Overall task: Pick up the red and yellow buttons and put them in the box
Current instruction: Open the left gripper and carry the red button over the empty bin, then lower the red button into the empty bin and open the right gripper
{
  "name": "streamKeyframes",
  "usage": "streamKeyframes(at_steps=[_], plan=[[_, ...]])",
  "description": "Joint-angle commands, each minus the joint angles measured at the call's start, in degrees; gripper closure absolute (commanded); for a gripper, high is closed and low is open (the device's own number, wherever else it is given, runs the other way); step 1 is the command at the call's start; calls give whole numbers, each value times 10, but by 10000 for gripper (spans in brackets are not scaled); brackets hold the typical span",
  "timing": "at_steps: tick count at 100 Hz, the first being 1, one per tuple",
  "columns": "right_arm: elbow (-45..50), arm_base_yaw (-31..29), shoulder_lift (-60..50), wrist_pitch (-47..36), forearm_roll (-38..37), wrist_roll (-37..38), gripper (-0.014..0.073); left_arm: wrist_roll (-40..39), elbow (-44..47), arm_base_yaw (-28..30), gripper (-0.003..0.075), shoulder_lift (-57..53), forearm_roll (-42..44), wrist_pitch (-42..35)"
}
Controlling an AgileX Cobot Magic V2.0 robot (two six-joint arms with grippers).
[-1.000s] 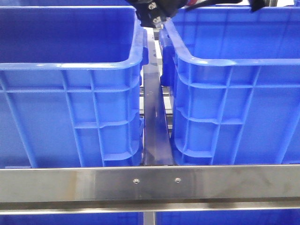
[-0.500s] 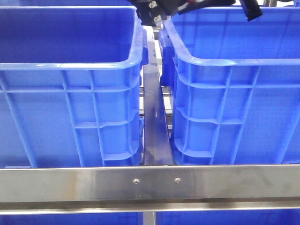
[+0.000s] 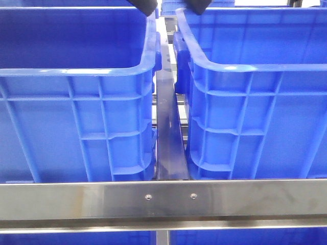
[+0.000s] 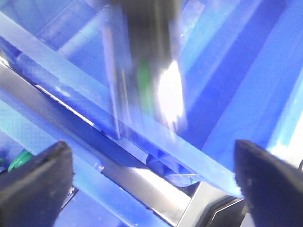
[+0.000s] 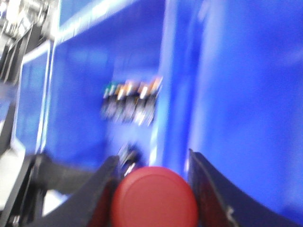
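The robot's right gripper needs to release the red button near the far end of the blue crate (image 3: 266, 58) on its side.
A glossy red button (image 5: 155, 198) sits between the fingers of my right gripper (image 5: 152, 160), which is shut on it over a blurred blue crate floor. No yellow button shows in any view. Two alike blue crates fill the front view, one on the left (image 3: 76, 71) and one on the right (image 3: 255, 69); I cannot tell which is the box. My left gripper (image 4: 152, 182) is open wide with nothing in it, above the steel rail (image 4: 142, 177) between the crates. Two dark fingertips (image 3: 145, 6) poke in at the top of the front view.
A steel crossbar (image 3: 163, 200) runs along the front, and a narrow rail (image 3: 168, 127) lies between the crates. A cluster of several small coloured parts (image 5: 130, 101) lies on the crate floor. A green part (image 4: 18, 161) shows beside the left finger. A blurred dark arm (image 4: 142, 52) crosses the left wrist view.
The dark arm parts at the top centre of the front view have risen almost out of frame; only two dark tips remain at the top edge. The crates have not moved.
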Motion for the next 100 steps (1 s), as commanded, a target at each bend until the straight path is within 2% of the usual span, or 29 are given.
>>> streamKeyframes(at_steps=[1,10,28,50,69,81,100], plan=[[-31,-33,-28,-19,24,-49,337,-2,-22,-5,59,-25,-9,-29],[-34,-55,-28,-55,16,-100,337,-2,-22,-5,60,-25,-9,-29],[-34,-56,-25,-180,-58,-183,337,-2,-22,-5,60,-25,-10,-29],[-34,-33,9,-317,-66,-293,337,-2,-22,-5,60,-25,-10,-29],[-34,-14,53,-372,-66,-342,337,-2,-22,-5,60,-25,-10,-29],[-34,-13,80,-380,-66,-368,337,-2,-22,-5,60,-25,-10,-29],[-34,-13,118,-401,-66,-376,337,-2,-22,-5,60,-25,-10,-29]])
